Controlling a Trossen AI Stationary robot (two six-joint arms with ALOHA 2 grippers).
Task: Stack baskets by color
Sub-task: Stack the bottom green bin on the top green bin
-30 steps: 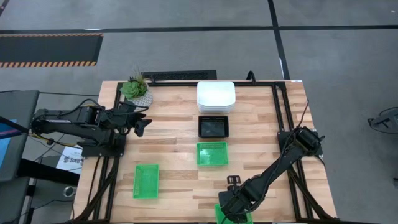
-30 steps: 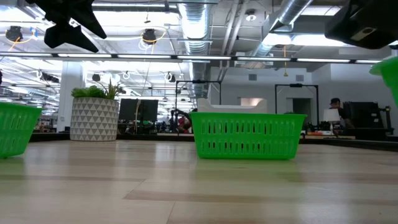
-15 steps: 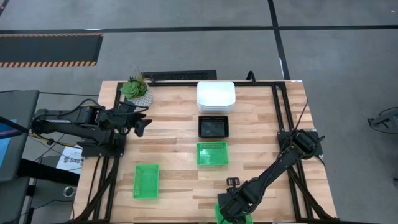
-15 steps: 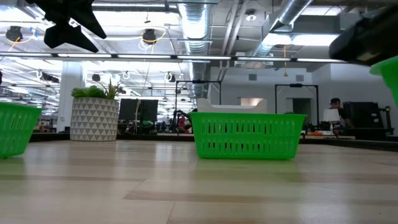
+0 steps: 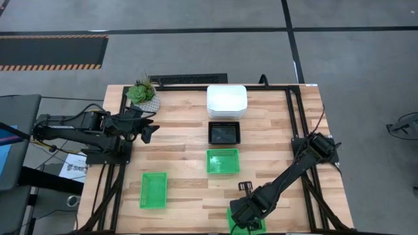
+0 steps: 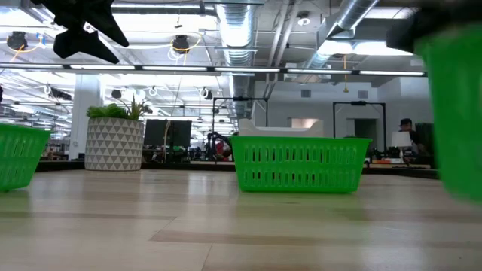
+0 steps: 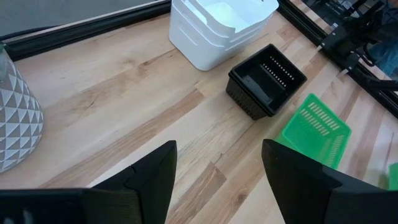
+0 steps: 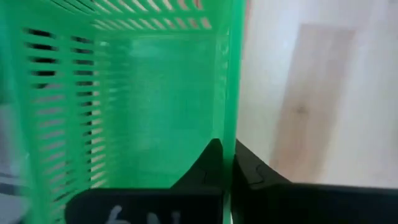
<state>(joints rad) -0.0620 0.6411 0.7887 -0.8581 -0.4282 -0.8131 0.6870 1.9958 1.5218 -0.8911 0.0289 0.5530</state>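
My right gripper is to release its green basket inside the other green basket (image 5: 224,163) beside the black baskets.
A stack of white baskets (image 5: 226,101) stands at the far middle of the table. Nearer are the black baskets (image 5: 225,133), then a green basket (image 5: 223,161). A second green basket (image 5: 153,190) rests on its base at the near left. My right gripper (image 5: 247,220) is at the near edge, shut on a third green basket (image 5: 253,228), which shows large and blurred in the low view (image 6: 452,113). My left gripper (image 5: 149,132) hangs open above the table's left side, touching nothing. My right gripper pinches one upright mesh wall of the green basket at its top rim (image 8: 229,93), one finger (image 8: 208,165) inside the basket and one (image 8: 252,168) outside. The fingers come from above, pointing steeply down. Whether the basket's base is off the table I cannot tell.
A potted plant (image 5: 143,94) in a patterned white pot stands at the far left corner. A black frame (image 5: 297,117) runs along the table's right side and far edge. Bare wood lies between the near-left green basket and the middle row.
My right gripper has shut on the wall of the green basket at the near edge, tipping slightly. The basket has shifted with it: in the low view it was a small corner at the right edge and now fills the right side, blurred. The left arm has kept still.
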